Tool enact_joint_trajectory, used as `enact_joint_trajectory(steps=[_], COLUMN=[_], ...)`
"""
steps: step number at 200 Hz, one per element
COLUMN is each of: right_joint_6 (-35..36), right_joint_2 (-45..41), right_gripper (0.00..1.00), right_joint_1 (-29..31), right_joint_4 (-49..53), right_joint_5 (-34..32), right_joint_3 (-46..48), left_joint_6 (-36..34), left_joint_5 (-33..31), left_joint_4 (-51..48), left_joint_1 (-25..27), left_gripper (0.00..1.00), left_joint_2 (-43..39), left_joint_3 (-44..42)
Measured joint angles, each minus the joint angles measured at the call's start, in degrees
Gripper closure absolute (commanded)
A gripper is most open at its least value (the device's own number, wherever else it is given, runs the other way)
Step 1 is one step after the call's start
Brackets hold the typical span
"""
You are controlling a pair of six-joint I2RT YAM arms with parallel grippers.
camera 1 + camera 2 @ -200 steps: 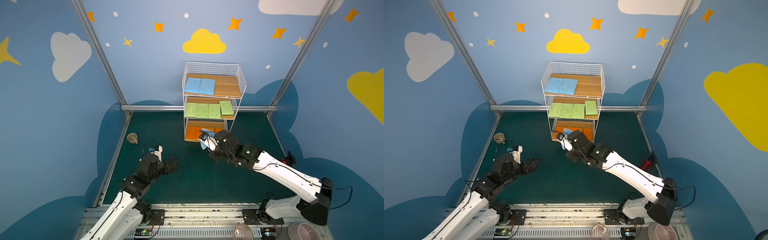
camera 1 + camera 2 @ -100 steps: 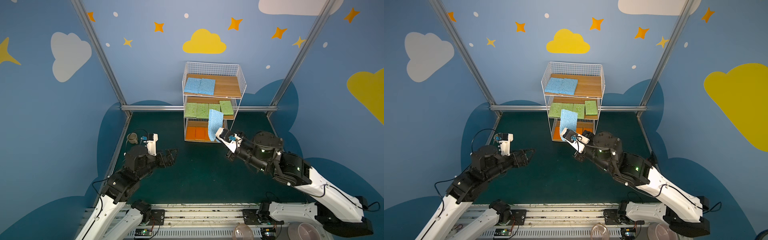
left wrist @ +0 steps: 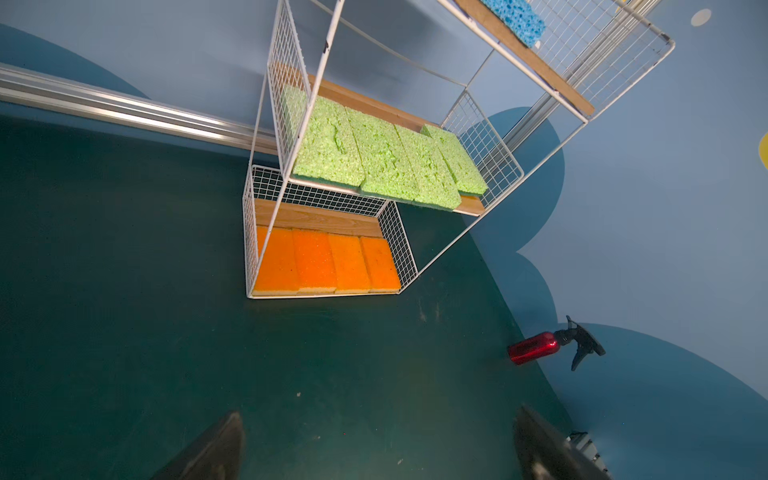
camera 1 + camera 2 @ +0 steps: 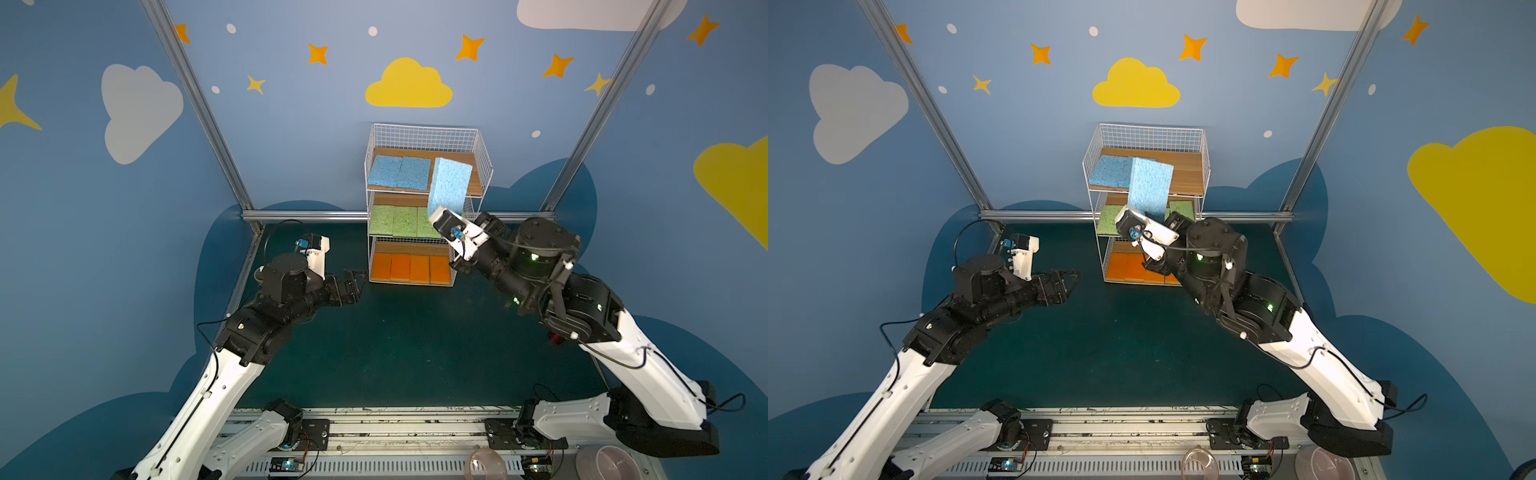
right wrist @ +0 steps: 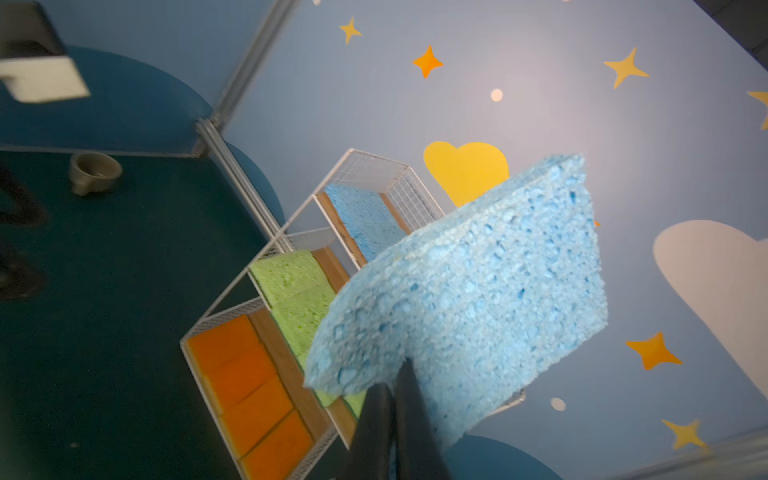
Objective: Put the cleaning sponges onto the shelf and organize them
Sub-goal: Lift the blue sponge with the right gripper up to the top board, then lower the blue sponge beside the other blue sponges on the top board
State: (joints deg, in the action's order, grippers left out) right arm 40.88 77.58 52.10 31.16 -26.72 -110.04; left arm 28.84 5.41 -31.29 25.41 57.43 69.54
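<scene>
Next, I let go of the blue sponge in my right gripper on the top board's bare wood (image 4: 452, 171), next to the blue sponges lying there.
The shelf (image 4: 424, 133) (image 4: 1144, 135) stands at the back of the green mat, seen in both top views. Two light blue cleaning sponges (image 4: 399, 172) lie side by side on the left of its top board. Green sponges (image 4: 392, 220) (image 3: 386, 162) fill the middle board and orange ones (image 4: 409, 268) (image 3: 328, 262) the bottom board. My right gripper (image 5: 395, 374) is shut on the lower edge of a third blue sponge (image 4: 449, 185) (image 4: 1149, 189) (image 5: 478, 291), held upright in front of the top tier. My left gripper (image 4: 353, 280) (image 3: 379, 411) hangs open and empty left of the shelf.
A red spray bottle (image 3: 536, 347) stands near the right wall. A grey cup (image 5: 94, 172) sits in the back left corner. Clear bowls (image 4: 486, 461) stand at the front rail. Metal frame posts (image 4: 199, 108) flank the shelf.
My right gripper has lifted the blue sponge off the mat in front of the bottom tier up to the top tier. The left arm has risen and turned toward the shelf.
</scene>
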Motion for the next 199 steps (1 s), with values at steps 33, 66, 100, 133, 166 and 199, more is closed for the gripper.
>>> enact_joint_trajectory(steps=[33,66,100,133,166,199], right_joint_6=[-1.88,-5.14,-7.34,-9.46,-11.34,-12.61], right_joint_2=[5.53,14.01,22.71,30.14,33.77,33.94], right_gripper=[1.00,1.00,1.00,1.00,1.00,1.00], right_joint_1=[-11.96,-18.80,-21.90,-23.21,-24.57,-25.07], right_joint_4=[1.73,4.85,8.26,11.74,13.09,13.35], right_joint_5=[7.39,16.94,23.47,25.83,25.79,25.73], right_joint_3=[-7.85,-18.69,-25.53,-29.79,-30.58,-31.52], left_joint_6=[0.74,1.79,3.82,7.17,8.70,8.74], left_joint_5=[0.72,1.27,1.25,0.48,-0.07,-0.76], left_joint_4=[5.14,10.14,16.57,23.23,24.83,26.86], left_joint_1=[-0.13,-0.17,-0.17,-0.11,0.57,1.42], left_gripper=[0.00,0.00,0.00,0.00,0.00,0.00], left_joint_2=[4.74,7.96,8.24,7.93,8.13,8.13], left_joint_3=[0.11,-0.17,-5.42,-16.83,-20.26,-20.22])
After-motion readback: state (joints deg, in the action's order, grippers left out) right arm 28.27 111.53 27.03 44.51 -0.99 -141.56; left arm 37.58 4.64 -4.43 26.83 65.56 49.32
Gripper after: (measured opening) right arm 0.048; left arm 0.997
